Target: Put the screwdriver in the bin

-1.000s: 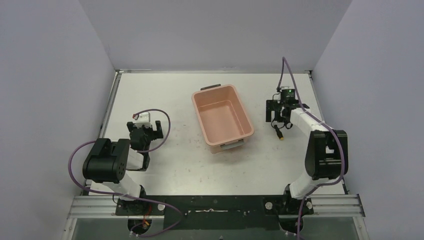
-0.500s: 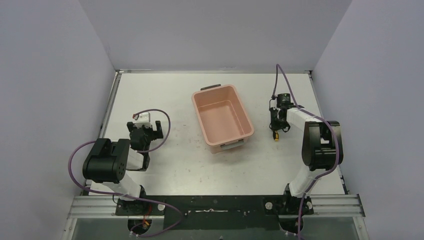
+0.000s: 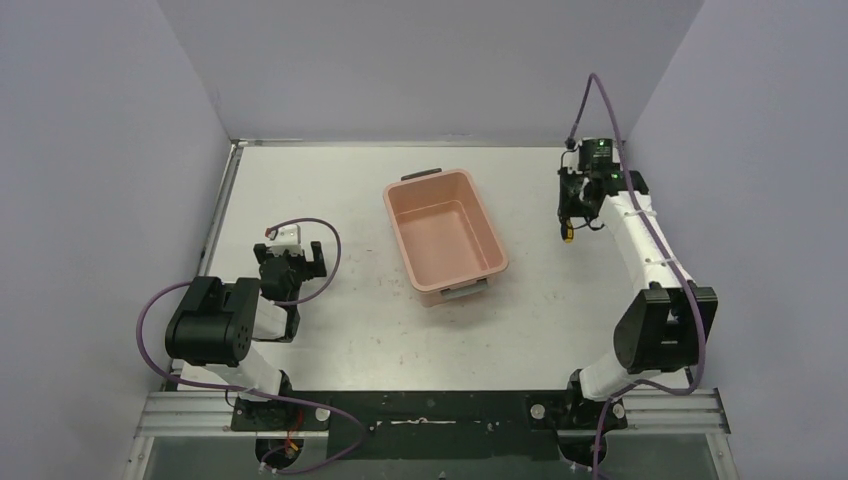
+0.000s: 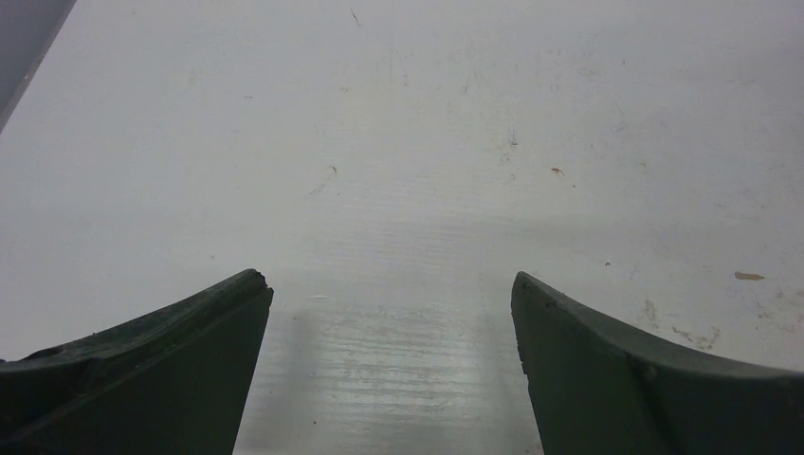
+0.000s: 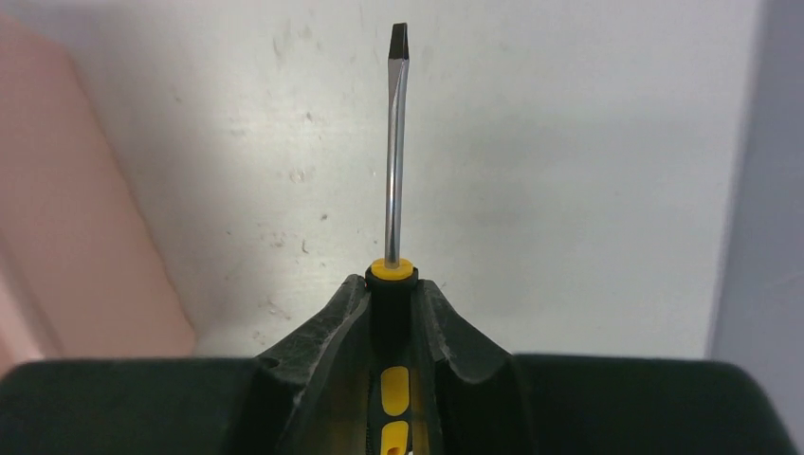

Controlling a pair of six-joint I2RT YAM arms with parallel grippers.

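The robot's right gripper should release the screwdriver on the salmon-pink bin's bottom, toward its near end (image 3: 446,256).
The screwdriver (image 5: 393,161) has a thin metal shaft and a black handle with yellow marks. My right gripper (image 5: 391,284) is shut on the handle, and the shaft sticks out ahead of the fingers. In the top view the right gripper (image 3: 572,218) holds the screwdriver (image 3: 568,237) over the table to the right of the bin (image 3: 400,192), apart from it. The salmon-pink bin stands open in the middle with nothing inside, and its side (image 5: 57,218) shows at the left of the right wrist view. My left gripper (image 4: 392,284) is open over bare table, at the near left (image 3: 290,262).
Grey walls close in the white table (image 3: 330,180) on the left, back and right, and the right wall (image 5: 758,218) is near the right gripper. A purple cable (image 3: 600,100) arches above the right wrist.
The right gripper has shut on the screwdriver, which lay on the table, and carried it up and toward the back right. The left arm has not moved.
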